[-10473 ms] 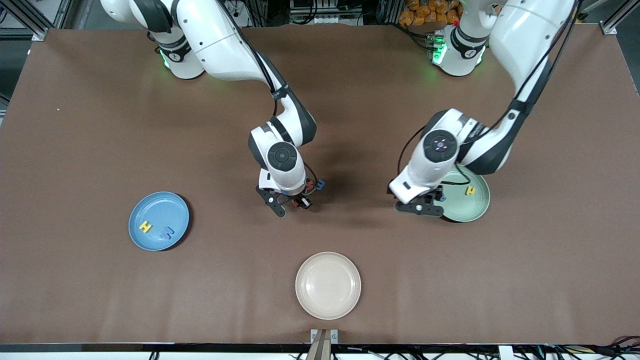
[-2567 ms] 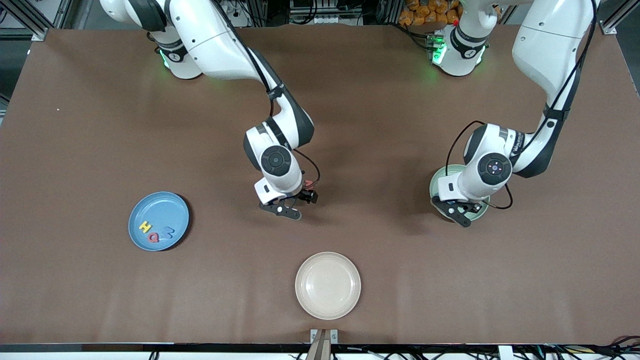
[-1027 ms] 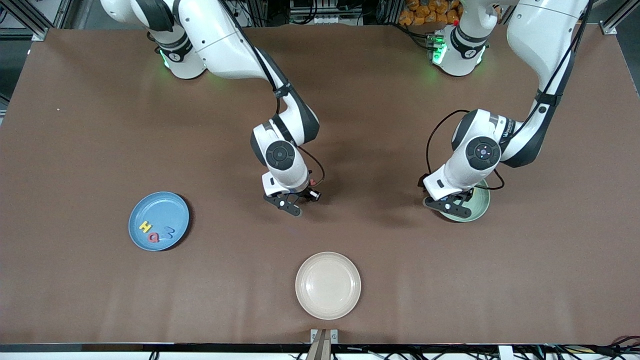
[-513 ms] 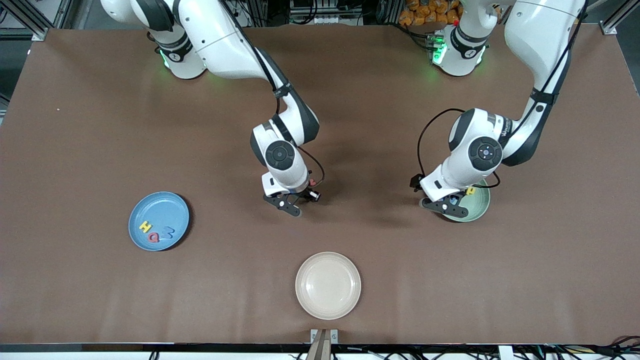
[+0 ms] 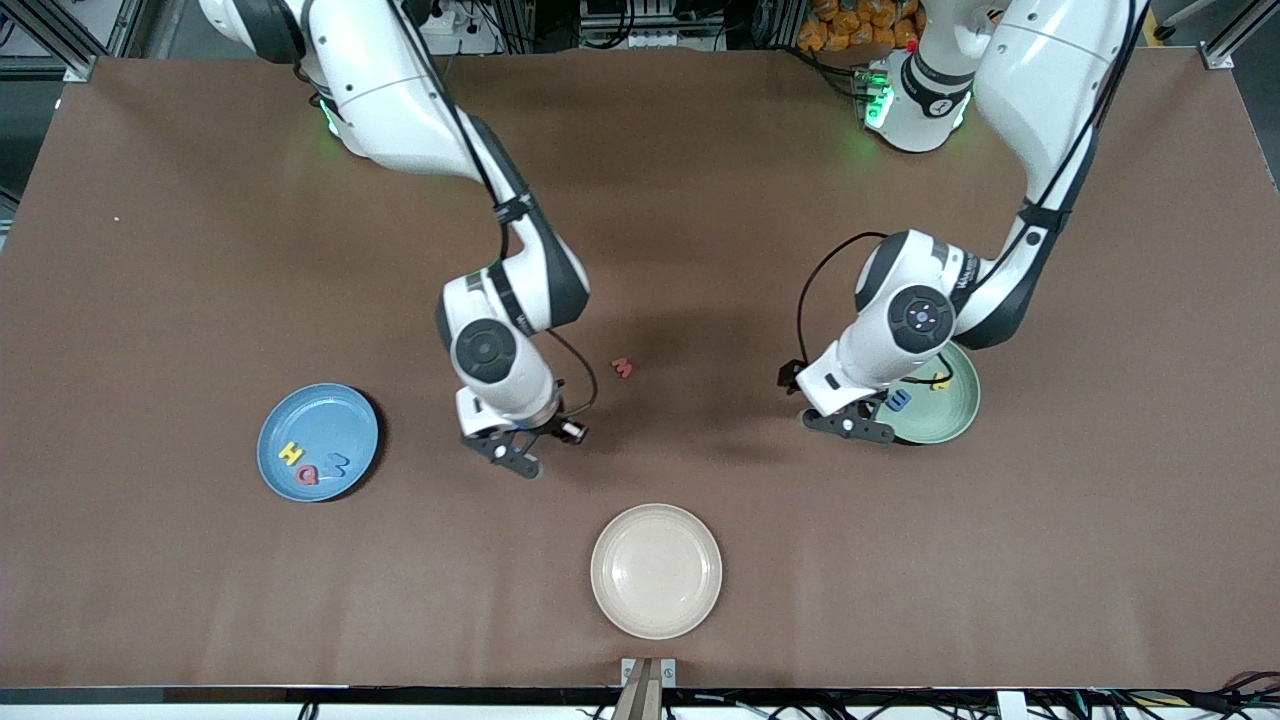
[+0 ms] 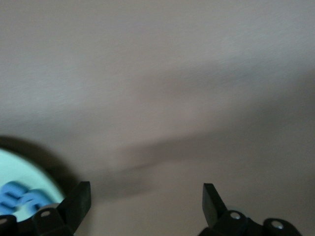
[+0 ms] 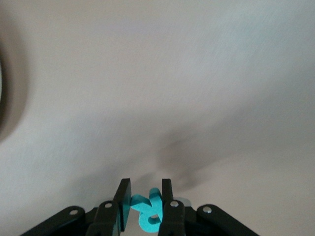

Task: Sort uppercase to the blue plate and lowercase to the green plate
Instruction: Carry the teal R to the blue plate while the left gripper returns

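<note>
My right gripper will let go of the teal-green R near the middle of the blue plate (image 5: pixel 324 445), where it will sit beside the blue letter.
My right gripper (image 5: pixel 515 455) is shut on the teal-green R (image 7: pixel 147 209) and holds it over bare table between the blue plate (image 5: pixel 300 415) and the red-pink m (image 5: pixel 622 368), which lies alone on the table. The blue plate holds the yellow H (image 5: pixel 291 454), red Q (image 5: pixel 308 474) and blue W (image 5: pixel 335 465). My left gripper (image 5: pixel 850 422) is open and empty, just off the green plate's (image 5: pixel 950 420) edge. That plate holds two blue lowercase letters (image 5: pixel 899 400) and a yellow one (image 5: pixel 940 381); the left arm hides part of it. The left wrist view shows the plate's rim (image 6: pixel 22 167) and the two blue letters (image 6: pixel 19 195).
A cream plate (image 5: pixel 655 570) lies nearer to the front camera, midway between the two arms. The brown table mat (image 5: pixel 200 250) stretches wide round all three plates.
My right gripper has moved from beside the red-pink m toward the blue plate with the R in it, uncovering the m. My left gripper has drifted off the green plate toward the table's middle.
</note>
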Robot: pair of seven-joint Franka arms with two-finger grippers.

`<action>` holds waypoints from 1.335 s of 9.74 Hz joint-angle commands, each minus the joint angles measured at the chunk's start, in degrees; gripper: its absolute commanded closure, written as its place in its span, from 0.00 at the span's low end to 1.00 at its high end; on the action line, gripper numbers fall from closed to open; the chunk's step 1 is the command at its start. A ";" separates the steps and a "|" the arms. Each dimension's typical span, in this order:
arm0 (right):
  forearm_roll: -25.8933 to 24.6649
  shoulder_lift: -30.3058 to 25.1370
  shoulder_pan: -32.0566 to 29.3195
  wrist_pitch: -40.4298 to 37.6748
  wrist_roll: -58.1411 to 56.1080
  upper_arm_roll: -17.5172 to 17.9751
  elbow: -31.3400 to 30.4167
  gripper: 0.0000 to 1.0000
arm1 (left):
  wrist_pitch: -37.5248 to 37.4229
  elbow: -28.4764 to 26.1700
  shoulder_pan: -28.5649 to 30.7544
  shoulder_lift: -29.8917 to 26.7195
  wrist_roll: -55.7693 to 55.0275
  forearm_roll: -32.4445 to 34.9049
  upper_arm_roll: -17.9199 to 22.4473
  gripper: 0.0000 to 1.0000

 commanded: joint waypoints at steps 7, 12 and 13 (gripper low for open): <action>0.94 -1.60 -14.09 -12.66 -43.92 -12.01 0.75 1.00 | 4.26 19.38 -18.92 14.03 -4.95 9.49 3.61 0.00; 1.11 -2.22 -19.46 -21.29 -55.20 -13.34 0.14 0.00 | 9.44 19.47 -26.67 15.95 -5.12 10.92 3.97 0.00; 1.11 -2.04 -19.46 -21.29 -55.12 -13.25 0.14 0.00 | 12.16 19.47 -26.67 17.53 -4.86 10.93 4.06 0.00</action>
